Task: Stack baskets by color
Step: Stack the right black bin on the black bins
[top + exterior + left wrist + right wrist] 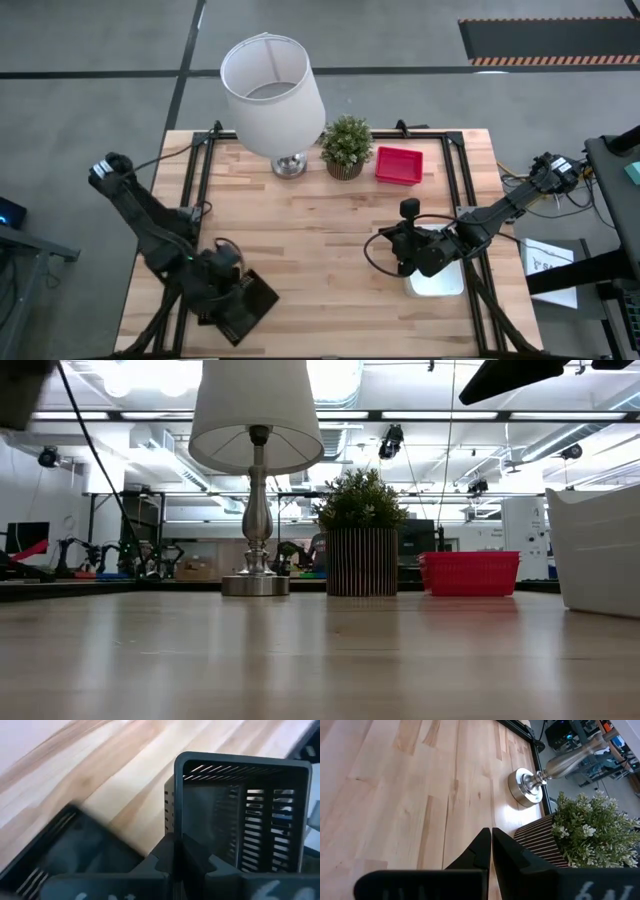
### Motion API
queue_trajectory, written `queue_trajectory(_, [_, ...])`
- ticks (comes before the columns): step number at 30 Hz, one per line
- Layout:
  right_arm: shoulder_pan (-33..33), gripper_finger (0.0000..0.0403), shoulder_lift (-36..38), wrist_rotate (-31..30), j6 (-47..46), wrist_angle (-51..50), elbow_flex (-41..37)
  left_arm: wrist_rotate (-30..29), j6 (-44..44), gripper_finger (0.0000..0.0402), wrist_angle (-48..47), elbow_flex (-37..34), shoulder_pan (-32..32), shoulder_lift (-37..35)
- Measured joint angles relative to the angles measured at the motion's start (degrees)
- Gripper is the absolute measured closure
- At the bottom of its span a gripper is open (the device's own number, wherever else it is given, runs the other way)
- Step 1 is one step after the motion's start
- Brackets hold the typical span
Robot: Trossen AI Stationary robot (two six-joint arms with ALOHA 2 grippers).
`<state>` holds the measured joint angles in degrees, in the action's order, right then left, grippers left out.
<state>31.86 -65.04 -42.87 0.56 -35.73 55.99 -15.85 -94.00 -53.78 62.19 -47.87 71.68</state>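
Note:
Next, I let go of the black basket with my left gripper inside the other black basket (220, 296) (75, 856) that lies on the table.
My left gripper (232, 285) is at the table's near left, shut on a black mesh basket (240, 810) that is tipped so its open side faces the wrist camera. Another black basket (60, 855) lies on the table below it; in the high view the two read as one dark patch (245, 308). A red basket (398, 165) rests on its bottom at the far side, right of the plant. My right gripper (392, 243) hovers shut and holds nothing, beside a white basket (440, 285) at the near right. My left gripper pinches the black basket's side wall at its rim (172, 831), near a corner, between its two fingers (192, 857). It comes slanting down from the far left. The basket stands tilted on edge past the fingers, with bare wood showing behind it.
A white-shaded lamp (272, 95) and a potted green plant (346, 147) stand at the far middle. A black frame rail (452, 170) runs along the table's edges. Bare wood (320, 250) lies between the two arms.

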Motion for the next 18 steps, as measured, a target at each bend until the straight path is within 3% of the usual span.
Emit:
queue_trajectory(10, [0.02,0.0394,0.00,0.02,-0.09,0.06,0.00,4.51,-21.73,0.0401,-15.78,-0.07,-9.95,-7.85])
queue_trajectory(14, [0.01,0.0394,0.00,0.02,-0.13,0.07,0.00,6.69,-28.95,0.0401,-20.58,-0.36,-11.28,-7.75])
queue_trajectory(18, [0.02,0.0394,0.00,0.01,-0.13,0.09,0.00,7.25,-30.23,0.0402,-21.24,-0.79,-11.26,-5.85])
